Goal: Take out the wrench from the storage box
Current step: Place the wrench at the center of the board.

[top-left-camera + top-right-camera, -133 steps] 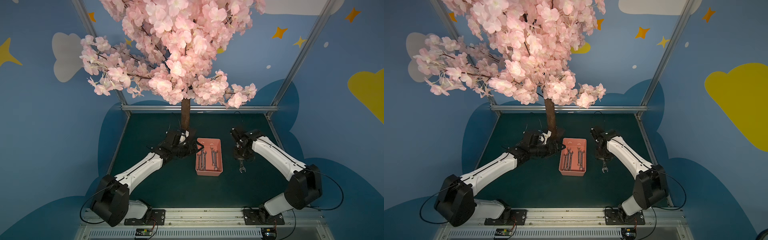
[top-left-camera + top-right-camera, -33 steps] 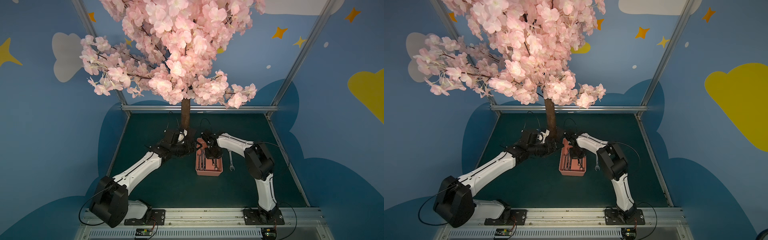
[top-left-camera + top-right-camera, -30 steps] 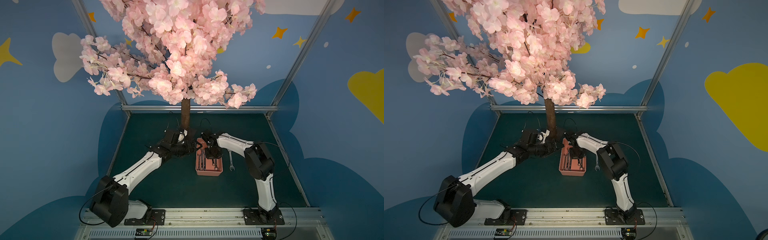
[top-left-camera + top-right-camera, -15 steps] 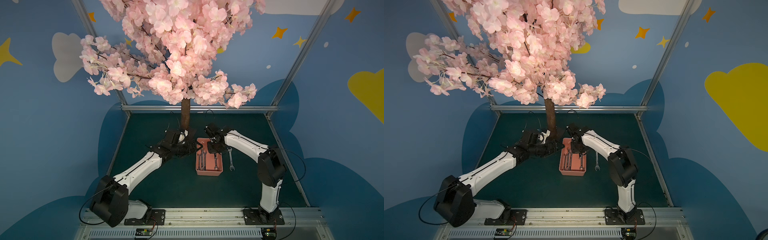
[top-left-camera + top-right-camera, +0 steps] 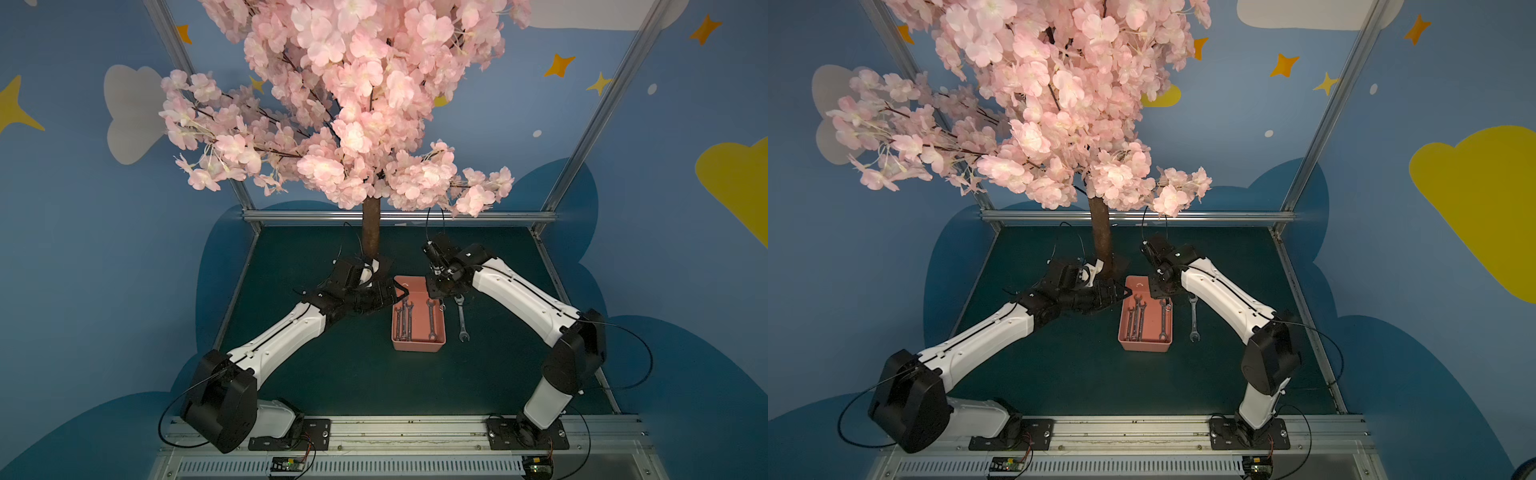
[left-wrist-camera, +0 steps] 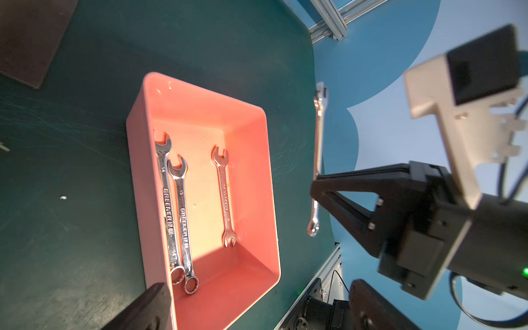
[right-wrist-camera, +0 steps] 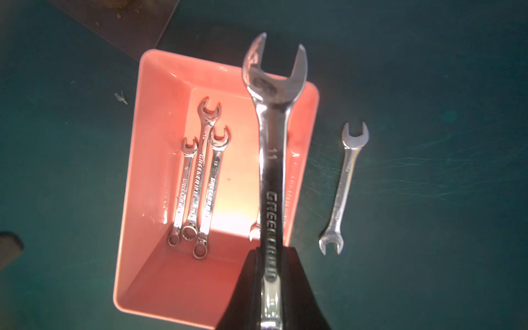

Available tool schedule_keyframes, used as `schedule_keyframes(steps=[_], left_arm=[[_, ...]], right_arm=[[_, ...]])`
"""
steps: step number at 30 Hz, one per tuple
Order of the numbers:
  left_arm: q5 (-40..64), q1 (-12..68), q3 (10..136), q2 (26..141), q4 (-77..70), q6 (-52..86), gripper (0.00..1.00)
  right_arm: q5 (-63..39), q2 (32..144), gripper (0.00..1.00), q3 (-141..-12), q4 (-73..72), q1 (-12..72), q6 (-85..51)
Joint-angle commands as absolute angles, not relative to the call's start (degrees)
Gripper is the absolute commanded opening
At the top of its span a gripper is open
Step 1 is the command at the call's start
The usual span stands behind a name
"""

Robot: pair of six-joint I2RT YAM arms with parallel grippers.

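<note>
The combination wrench will go down from my right gripper beside the double-open-end wrench (image 5: 472, 309) (image 7: 375, 182), on that wrench's side facing away from the box.
The salmon-pink storage box (image 5: 419, 345) (image 5: 1145, 345) (image 6: 200, 94) (image 7: 160, 285) sits mid-mat with several chrome wrenches (image 7: 197, 174) (image 6: 225, 197) lying in it. My right gripper (image 5: 439, 296) (image 5: 1163, 296) (image 7: 270, 251) hangs above the box's far right corner, shut on a chrome combination wrench (image 7: 273, 160) (image 6: 317, 143). That wrench is clear of the box, and its ring end (image 5: 442, 307) shows below the fingers. My left gripper (image 5: 392, 293) (image 5: 1121, 293) (image 6: 257, 314) is open at the box's far left corner, one finger (image 6: 143, 308) outside the wall, holding nothing.
One double-open-end wrench (image 5: 461, 318) (image 5: 1192, 319) (image 7: 344, 188) lies on the green mat just right of the box. The tree trunk (image 5: 371, 232) and its dark base plate (image 7: 114, 25) stand right behind the box, blossoms overhead. Aluminium rails edge the mat.
My right gripper has risen out of the box with the wrench and drifted slightly right, its elbow swinging out to the right. The left arm has stayed still.
</note>
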State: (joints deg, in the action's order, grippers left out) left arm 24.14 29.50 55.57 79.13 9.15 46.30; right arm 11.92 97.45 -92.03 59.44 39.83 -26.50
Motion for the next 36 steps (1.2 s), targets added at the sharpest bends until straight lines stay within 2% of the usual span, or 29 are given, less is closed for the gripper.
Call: schedule_keyframes(steps=[1, 8, 15, 19, 23, 31, 36], left_arm=[[24.1, 30.3, 57.3, 80.3, 9.4, 45.7, 1.00], [23.1, 32.3, 59.1, 81.9, 9.4, 46.0, 1.00], [22.5, 34.0, 60.9, 84.1, 9.8, 46.1, 1.00], [21.5, 34.2, 61.3, 84.2, 10.4, 45.6, 1.00], [21.0, 34.2, 61.2, 84.0, 10.8, 45.4, 1.00], [20.4, 34.0, 61.2, 83.8, 11.9, 44.6, 1.00], [20.9, 33.8, 61.6, 84.5, 11.8, 44.5, 1.00]], right_arm=[[14.1, 92.9, 0.03, -88.6, 63.9, 37.2, -24.8], [12.6, 87.6, 0.03, -75.1, 59.8, 28.4, -22.3], [10.8, 92.0, 0.02, -67.8, 48.8, 23.9, -19.5], [13.2, 97.1, 0.02, -67.2, 44.0, 23.3, -16.9], [9.2, 100.7, 0.03, -66.8, 39.2, 21.5, -17.5], [7.5, 107.3, 0.05, -67.5, 38.3, 20.1, -18.4], [7.9, 108.4, 0.10, -68.7, 39.7, 20.0, -18.4]])
